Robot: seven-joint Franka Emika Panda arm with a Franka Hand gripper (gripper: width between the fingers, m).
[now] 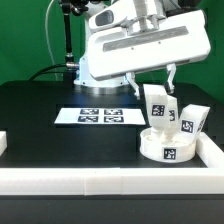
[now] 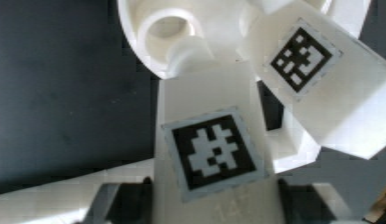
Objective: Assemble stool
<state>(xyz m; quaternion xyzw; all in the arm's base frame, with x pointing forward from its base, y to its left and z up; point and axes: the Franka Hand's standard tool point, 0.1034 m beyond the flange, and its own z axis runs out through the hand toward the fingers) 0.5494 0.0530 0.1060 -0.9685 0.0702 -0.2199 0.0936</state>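
Note:
My gripper will release the white stool leg, now held upright over the seat, in the seat's open hole (image 1: 151, 137) (image 2: 172, 27) on the side closest to the marker board.
My gripper (image 1: 153, 88) hangs at the exterior view's right, shut on a blocky white stool leg (image 1: 155, 104) that stands upright over the round white seat disc (image 1: 167, 147). I cannot tell whether the leg's lower end touches the seat. In the wrist view the held leg (image 2: 209, 140) shows a square tag and runs from between the fingers (image 2: 119, 200) toward a hole in the seat (image 2: 169, 38). A second tagged leg (image 1: 190, 122) leans against the seat's right side, and it shows close beside the held leg (image 2: 318, 62) in the wrist view.
The marker board (image 1: 98, 115) lies flat on the black table, left of the seat. A long white border rail (image 1: 100, 182) runs along the front edge and turns up the right side (image 1: 214, 150). A small white piece (image 1: 3, 143) sits at the left edge.

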